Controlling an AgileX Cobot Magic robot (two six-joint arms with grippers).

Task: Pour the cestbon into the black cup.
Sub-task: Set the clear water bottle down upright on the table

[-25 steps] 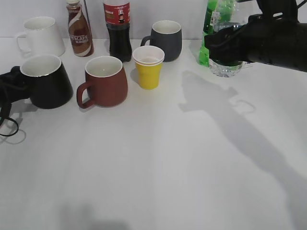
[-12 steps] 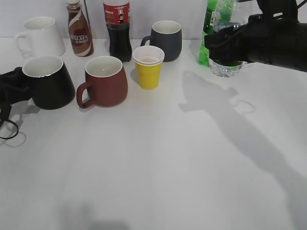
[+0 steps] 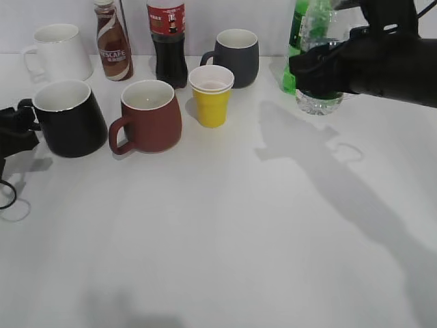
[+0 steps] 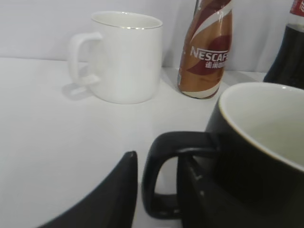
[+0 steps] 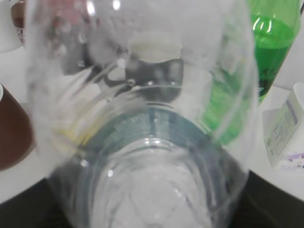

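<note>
The robot's right gripper needs to put the cestbon down on the table (image 3: 300, 147) in front of the green soda bottle.
The black cup (image 3: 65, 121) stands upright at the left; in the left wrist view (image 4: 256, 142) its white inside shows. My left gripper (image 3: 13, 131) is open around its loop handle (image 4: 151, 175), one finger outside the loop and one through it (image 4: 159, 159). The cestbon (image 3: 318, 101), a clear ribbed bottle, is at the back right, gripped round its middle by my right gripper (image 3: 321, 68). In the right wrist view the cestbon (image 5: 152, 180) fills the frame, its dark green label band showing through the plastic; the jaws show at the bottom on both sides of it.
A reddish-brown mug (image 3: 147, 115), a yellow paper cup (image 3: 211, 96) and a dark-grey mug (image 3: 235, 56) stand in the middle back. A white mug (image 3: 58, 51), a Nescafe bottle (image 3: 113, 42) and a cola bottle (image 3: 168, 42) line the back. A green soda bottle (image 3: 298, 31) stands behind the cestbon.
The black cup has shifted very slightly right and still stands upright, and the left gripper has drawn slightly left. The right gripper with the cestbon has shifted slightly left.
</note>
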